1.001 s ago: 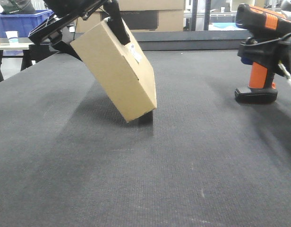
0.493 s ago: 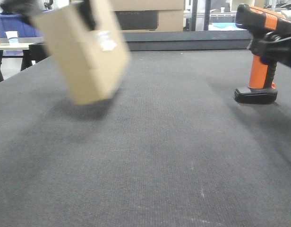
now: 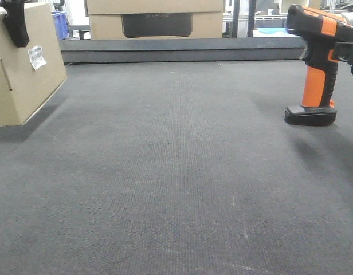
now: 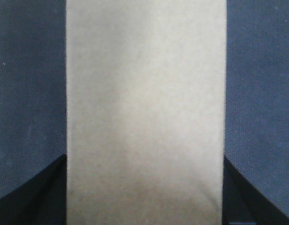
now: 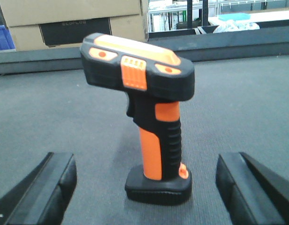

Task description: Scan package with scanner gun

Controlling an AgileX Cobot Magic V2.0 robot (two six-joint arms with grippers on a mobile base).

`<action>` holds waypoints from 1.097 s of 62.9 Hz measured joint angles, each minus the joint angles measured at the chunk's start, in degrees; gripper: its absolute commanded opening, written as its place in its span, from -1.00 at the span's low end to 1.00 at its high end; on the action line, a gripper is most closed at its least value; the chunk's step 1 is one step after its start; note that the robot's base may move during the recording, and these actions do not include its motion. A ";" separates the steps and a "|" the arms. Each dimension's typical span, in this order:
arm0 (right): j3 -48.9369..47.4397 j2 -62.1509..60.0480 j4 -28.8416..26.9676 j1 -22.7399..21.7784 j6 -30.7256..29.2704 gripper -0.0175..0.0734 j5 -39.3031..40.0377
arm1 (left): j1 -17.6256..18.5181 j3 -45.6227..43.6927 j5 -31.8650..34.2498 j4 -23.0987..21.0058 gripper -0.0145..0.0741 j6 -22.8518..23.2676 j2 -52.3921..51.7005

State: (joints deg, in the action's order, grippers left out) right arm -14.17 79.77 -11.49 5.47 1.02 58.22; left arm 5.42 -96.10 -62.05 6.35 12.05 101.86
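Note:
Next, my left gripper lets go of the package on the shadowed mat (image 3: 30,129) just under the package's bottom edge, across from the scanner gun.
The package (image 3: 24,74), a plain brown box with a white label (image 3: 36,56) and a dark slot mark, is held upright at the far left, with its bottom just above the mat. A black finger (image 3: 16,23) of my left gripper lies against its labelled face. In the left wrist view the package (image 4: 144,108) fills the space between the two fingers, so the left gripper (image 4: 144,187) is shut on it. The scanner gun (image 3: 315,63) stands upright on its base at the right. My right gripper (image 5: 144,197) is open, with its fingers wide on either side of the scanner gun (image 5: 154,122) and not touching it.
A larger cardboard box with a dark panel (image 3: 156,20) sits behind the table's raised back edge (image 3: 182,50). It also shows in the right wrist view (image 5: 74,23). A blue bin (image 3: 61,23) is at the back left. Dark mat lies between package and scanner.
My left gripper has carried the package from left of centre to the far left and turned it from tilted to upright. My right arm has drawn back from the scanner gun towards the right.

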 measured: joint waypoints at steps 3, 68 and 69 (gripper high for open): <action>0.00 -0.10 0.00 0.00 0.00 0.50 -0.37 | 0.00 0.00 -0.18 0.00 -0.92 0.00 0.00; 0.00 -0.10 0.00 0.00 0.00 0.50 -1.82 | 1.58 0.00 -3.74 -1.65 0.00 0.00 2.99; 0.00 -0.10 0.00 0.00 0.00 0.50 -1.82 | 1.58 0.00 -3.74 -1.65 0.04 0.00 2.99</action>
State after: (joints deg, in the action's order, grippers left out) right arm -14.17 79.67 -11.49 5.47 1.02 56.40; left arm 7.00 -96.10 -65.79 4.71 12.05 104.85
